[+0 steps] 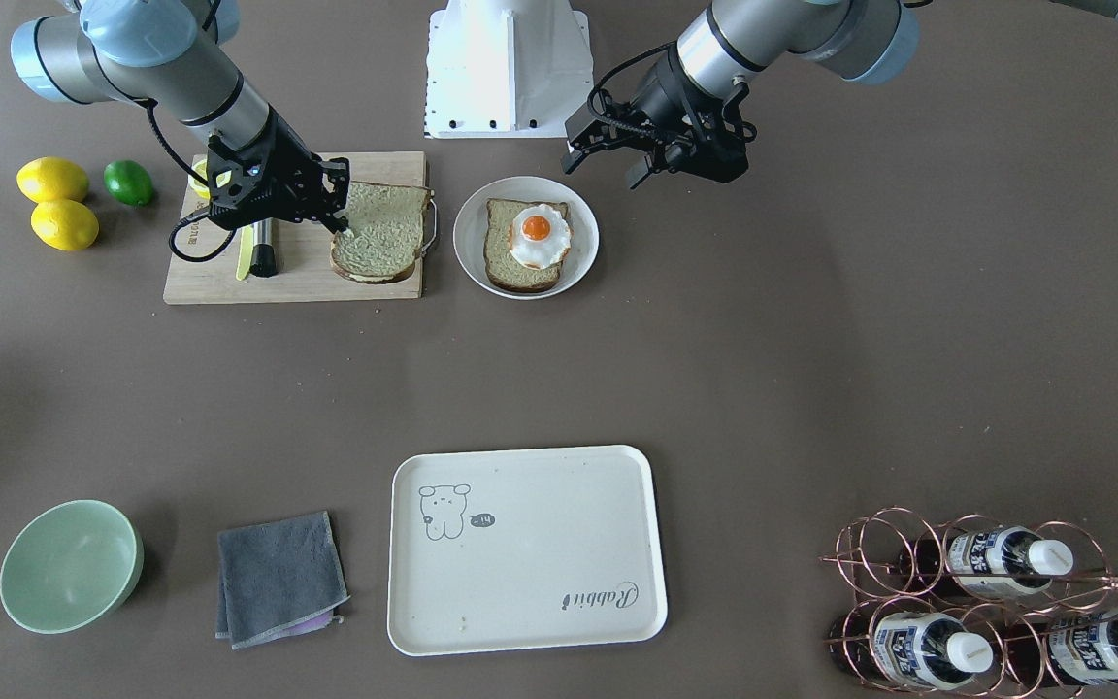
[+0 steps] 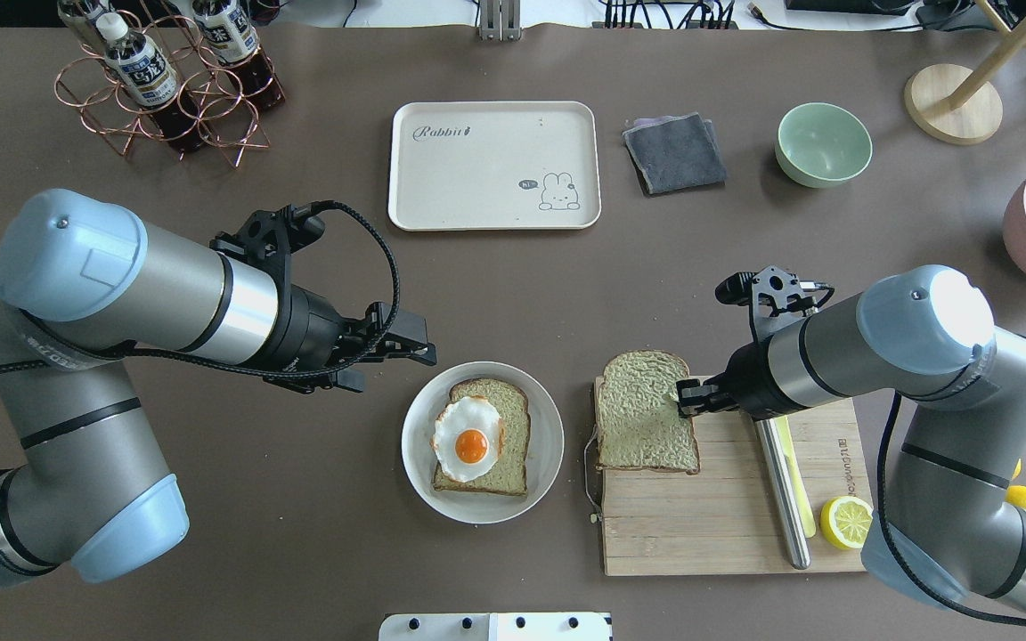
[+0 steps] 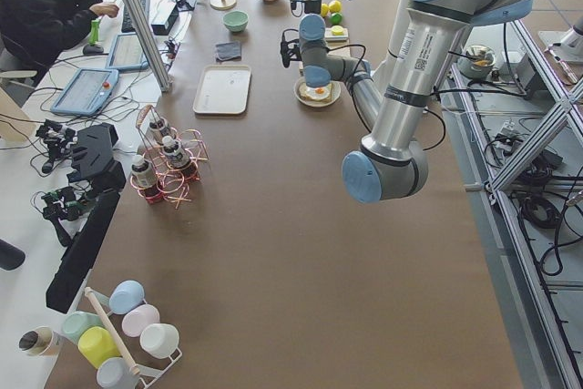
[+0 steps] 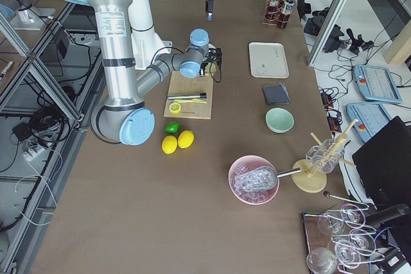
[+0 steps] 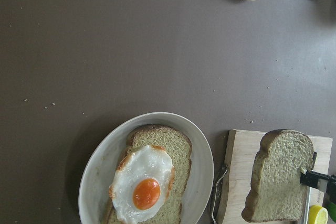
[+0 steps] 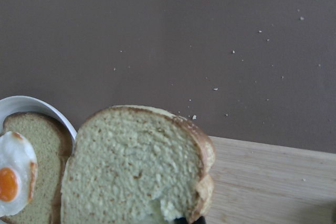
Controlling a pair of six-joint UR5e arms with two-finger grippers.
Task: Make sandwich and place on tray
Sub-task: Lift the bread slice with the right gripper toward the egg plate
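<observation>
Next, I let go of the second bread slice with my right gripper on top of the fried egg [image 1: 527,244] [image 6: 20,174] on the round white plate.
One bread slice [image 2: 497,418] lies on the round white plate [image 2: 549,445] with the fried egg [image 2: 468,438] on top. The second bread slice [image 2: 642,418] is over the left end of the wooden cutting board [image 2: 727,525]. My right gripper [image 2: 687,398] is shut on this slice's right edge, and the slice looks slightly lifted and tilted. It fills the lower middle of the right wrist view [image 6: 131,166]. My left gripper [image 2: 419,343] is open and empty, just left of and beyond the plate. The cream tray [image 2: 477,169] lies empty at the far middle of the table.
A knife [image 2: 785,481] and a lemon half [image 2: 845,522] lie on the board. A grey cloth [image 2: 673,151] and a green bowl [image 2: 823,144] sit right of the tray. A copper bottle rack [image 2: 166,89] stands far left. Lemons [image 1: 54,180] and a lime [image 1: 128,182] lie beside the board.
</observation>
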